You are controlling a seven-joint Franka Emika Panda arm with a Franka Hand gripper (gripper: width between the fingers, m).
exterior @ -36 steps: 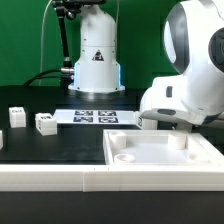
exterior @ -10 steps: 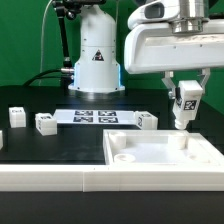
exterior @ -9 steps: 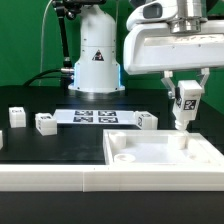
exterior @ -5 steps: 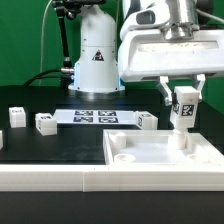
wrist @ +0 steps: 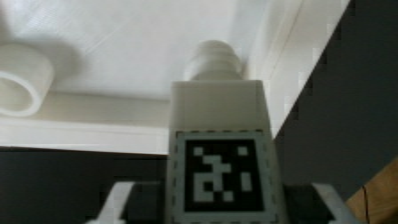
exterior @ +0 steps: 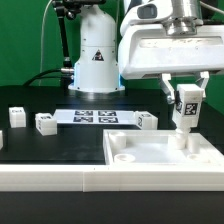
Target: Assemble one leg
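I will set the white leg down so that it stands upright in the panel's front corner (exterior: 202, 158) near the white ledge, below my gripper.
My gripper (exterior: 186, 97) is shut on a white leg (exterior: 186, 108) with a black-and-white tag on its face, held upright. Its lower end hangs above the front right corner of the large white square panel (exterior: 150, 160). In the wrist view the leg (wrist: 221, 120) fills the middle, its narrow tip pointing at the panel's corner (wrist: 214, 40), with the fingers (wrist: 118, 200) on either side of the tag. Three more legs lie on the black table: one (exterior: 147, 121) by the panel, one (exterior: 45, 123) and one (exterior: 16, 116) at the exterior view's left.
The marker board (exterior: 92, 117) lies flat at the table's middle back. A white robot base (exterior: 97, 55) stands behind it with cables. A white ledge (exterior: 60, 178) runs along the front edge. A round socket (wrist: 22, 85) shows in the panel.
The gripper rose from the table with the leg.
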